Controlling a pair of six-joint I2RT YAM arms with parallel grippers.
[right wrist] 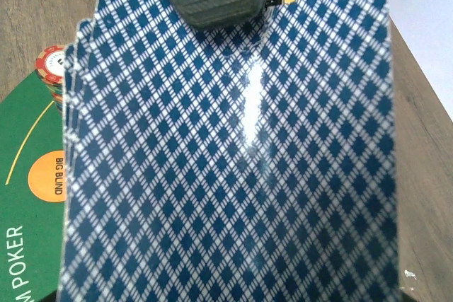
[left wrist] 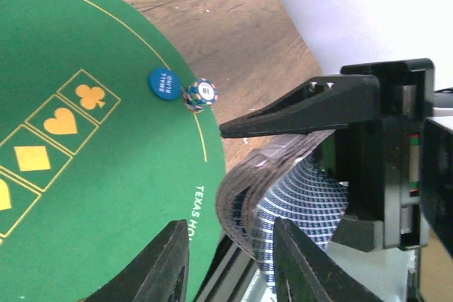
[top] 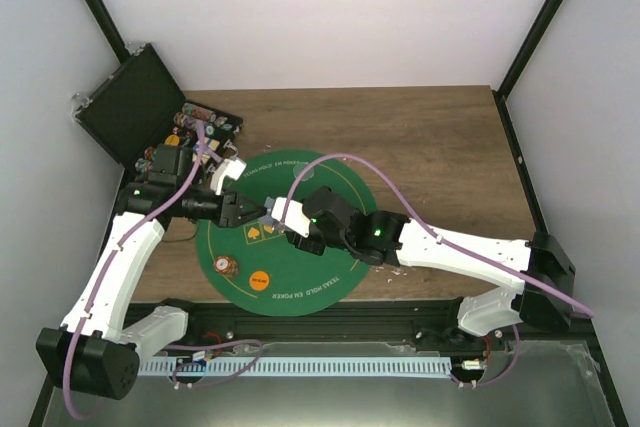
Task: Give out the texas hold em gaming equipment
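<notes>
The cards are bunched together at the deck's curved end. The left gripper should close and pinch only the top card's edge [left wrist: 264, 265] before it deals that card.
My right gripper [top: 290, 222] is shut on a deck of blue diamond-backed cards [top: 283, 212] above the green poker mat [top: 310, 267]. The cards [right wrist: 233, 160] fill the right wrist view and hide its fingers. In the left wrist view its black fingers [left wrist: 304, 104] clamp the deck [left wrist: 283, 196], which bends in a curve. My left gripper [top: 248, 211] is open, and the deck's curved end sits between its fingers [left wrist: 170, 259]. On the mat lie a blue small-blind disc [left wrist: 164, 83], a short chip stack [left wrist: 200, 94] and an orange big-blind disc [top: 258, 279].
An open black case [top: 130, 107] holding several chips [top: 200, 127] stands at the back left, just behind the left arm. A second chip stack [top: 224, 266] stands on the mat's near-left part. The mat overhangs the table's near edge [top: 400, 299].
</notes>
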